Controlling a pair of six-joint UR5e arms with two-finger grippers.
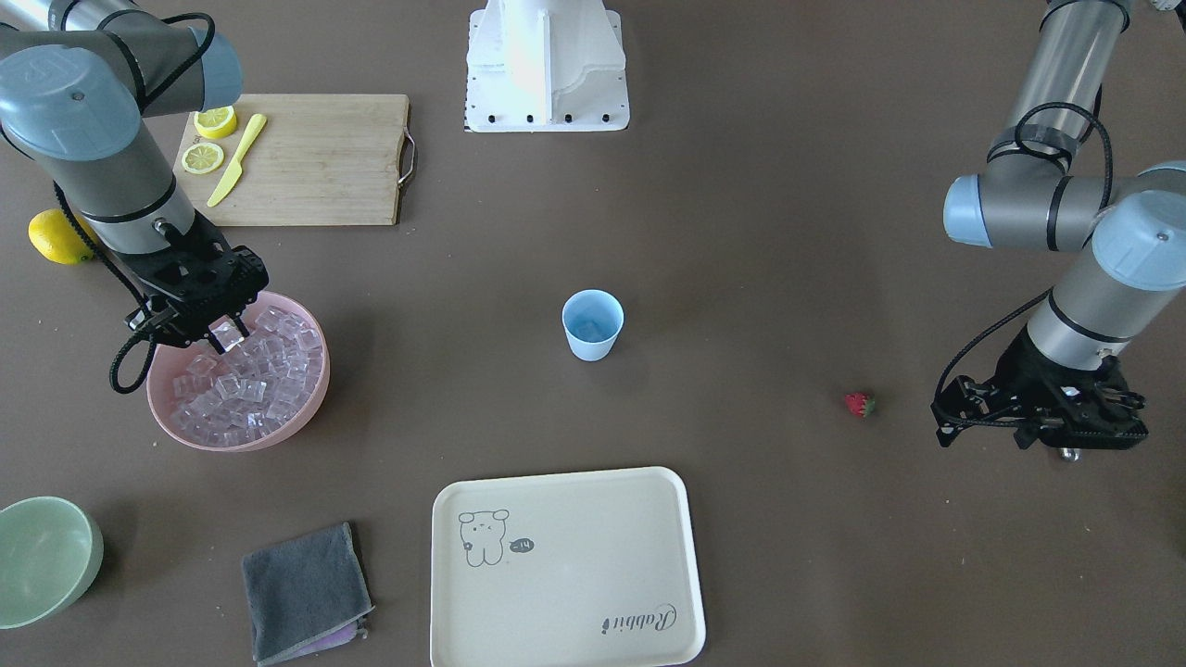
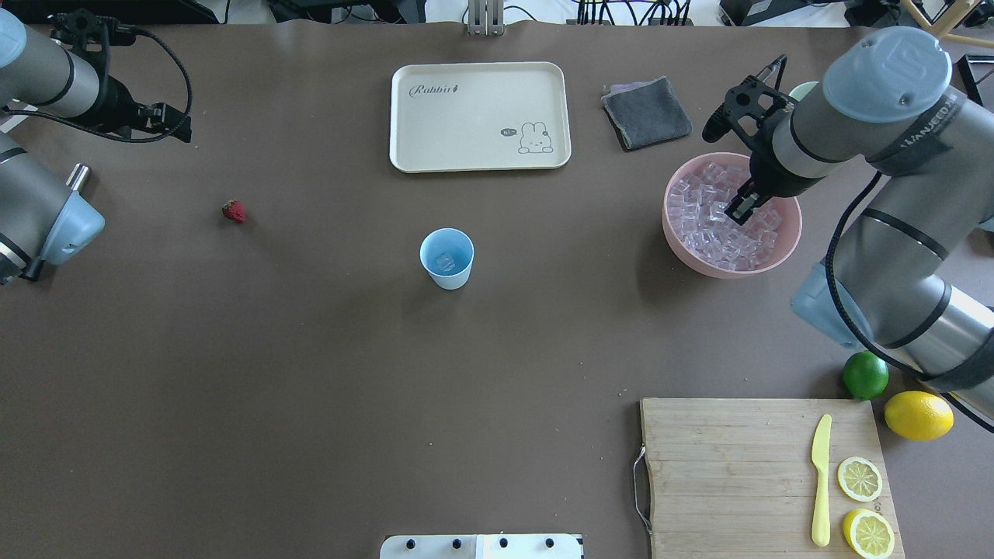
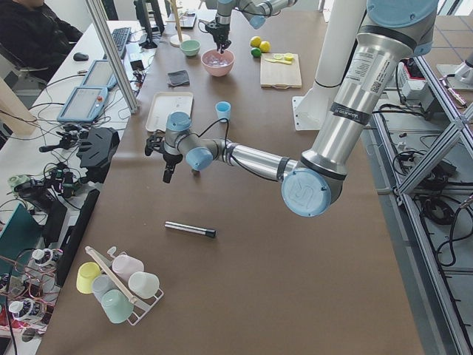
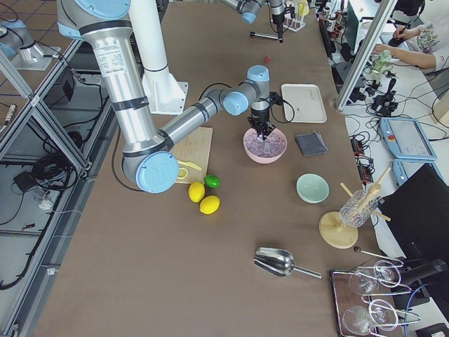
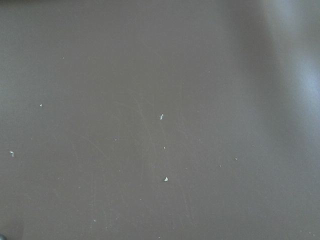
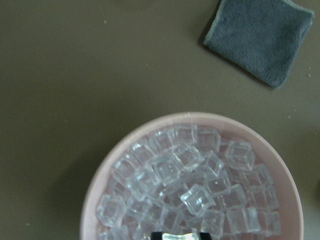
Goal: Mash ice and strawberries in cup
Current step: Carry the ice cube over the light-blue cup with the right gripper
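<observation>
The ice cube, now held just above the pink bowl, will be let go by my right gripper inside the light blue cup (image 1: pixel 592 323) in the middle of the table.
The light blue cup (image 1: pixel 593 324) stands mid-table, and the overhead view shows one ice cube in the cup (image 2: pixel 446 258). The pink bowl (image 1: pixel 278 435) holds many clear ice cubes (image 1: pixel 246 389). My right gripper (image 1: pixel 227 335) is just above the bowl, shut on one ice cube; the right wrist view shows that cube (image 6: pixel 175 236) between the fingertips at its bottom edge. The strawberry (image 1: pixel 859 404) lies alone on the table. My left gripper (image 1: pixel 1038 417) hovers over bare table a short way beyond the strawberry. Its jaws stand wide open and empty.
A cream tray (image 1: pixel 565 565), a grey cloth (image 1: pixel 306 593) and a pale green bowl (image 1: pixel 46 560) lie along the far edge. A cutting board (image 1: pixel 315 157) carries lemon slices and a yellow knife; two lemons (image 1: pixel 56 236) and a lime (image 2: pixel 865 375) sit beside it. A rod (image 3: pixel 191 230) lies at the left end.
</observation>
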